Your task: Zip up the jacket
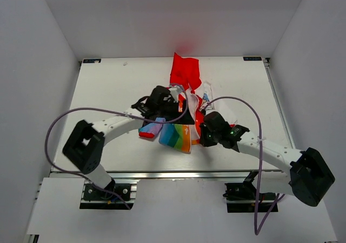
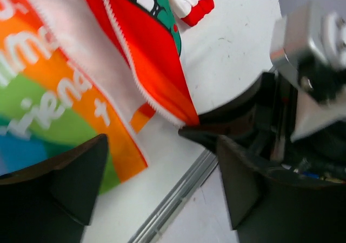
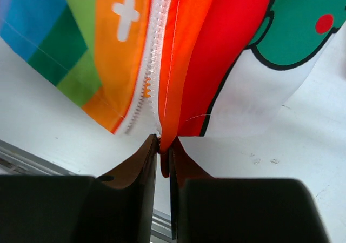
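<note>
My right gripper should open its fingers, as the lower end of the white zipper teeth runs into them, and take the red hem (image 3: pixel 191 130) farther away from the teeth.
The jacket (image 1: pixel 181 132) lies crumpled at mid-table, its red hood (image 1: pixel 185 70) toward the far side and its rainbow half (image 1: pixel 174 136) toward me. My right gripper (image 3: pixel 163 146) is shut on the red bottom corner of the cartoon-print half (image 3: pixel 216 48), right beside the white zipper teeth (image 3: pixel 151 75). It shows in the top view (image 1: pixel 199 137) at the jacket's near right edge. My left gripper (image 2: pixel 161 146) is open and empty, hovering over the jacket (image 1: pixel 161 109), with the rainbow half (image 2: pixel 48 108) and a red cuff (image 2: pixel 197 8) below it.
The table's metal front rail (image 2: pixel 178 191) runs just beyond the jacket hem. The right arm's wrist and camera (image 2: pixel 313 48) sit close to my left gripper. Grey walls enclose the white table (image 1: pixel 108 92).
</note>
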`<state>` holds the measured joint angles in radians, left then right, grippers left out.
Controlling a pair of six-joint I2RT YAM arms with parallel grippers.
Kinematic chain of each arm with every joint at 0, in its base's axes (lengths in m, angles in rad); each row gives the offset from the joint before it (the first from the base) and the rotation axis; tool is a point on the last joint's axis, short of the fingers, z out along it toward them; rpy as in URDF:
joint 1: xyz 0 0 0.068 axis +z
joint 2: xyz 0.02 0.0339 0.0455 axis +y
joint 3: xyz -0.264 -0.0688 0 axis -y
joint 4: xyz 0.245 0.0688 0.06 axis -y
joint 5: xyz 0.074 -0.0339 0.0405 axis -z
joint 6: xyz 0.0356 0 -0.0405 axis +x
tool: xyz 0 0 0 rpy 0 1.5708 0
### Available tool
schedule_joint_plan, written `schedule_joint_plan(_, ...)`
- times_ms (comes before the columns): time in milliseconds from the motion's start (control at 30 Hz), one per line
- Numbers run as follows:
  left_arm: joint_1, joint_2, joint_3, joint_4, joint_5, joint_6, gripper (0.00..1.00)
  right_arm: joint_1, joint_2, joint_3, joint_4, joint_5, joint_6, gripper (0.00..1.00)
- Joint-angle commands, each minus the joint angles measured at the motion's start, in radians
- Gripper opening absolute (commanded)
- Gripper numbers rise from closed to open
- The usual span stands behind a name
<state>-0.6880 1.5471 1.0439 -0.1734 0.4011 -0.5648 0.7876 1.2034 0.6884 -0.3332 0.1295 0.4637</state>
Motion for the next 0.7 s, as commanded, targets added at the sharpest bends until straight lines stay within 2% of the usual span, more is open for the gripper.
schedule_joint_plan(0,-0.018,0.123,0.079,0.063,0.096,0.008,0.86,-0.016,-0.018,-0.029,0.042,-0.018,0.013,0.0)
schedule_joint_plan(200,-0.051,0.318,0.177,0.049,0.099,-0.01,0.72,-0.022,-0.037,-0.092,0.126,-0.094,0.079,0.0)
schedule_joint_plan(433,-0.053,0.387,0.179,0.164,0.171,-0.069,0.66,-0.024,-0.087,-0.151,0.181,-0.122,0.108,0.0)
schedule_joint_plan(533,-0.053,0.407,0.183,0.206,0.196,-0.086,0.5,-0.025,-0.1,-0.17,0.195,-0.119,0.113,0.0)
schedule_joint_plan(600,-0.054,0.41,0.182,0.23,0.211,-0.093,0.26,-0.025,-0.103,-0.173,0.201,-0.12,0.11,0.0)
schedule_joint_plan(667,-0.054,0.406,0.168,0.253,0.229,-0.104,0.08,-0.025,-0.1,-0.17,0.188,-0.107,0.112,0.02)
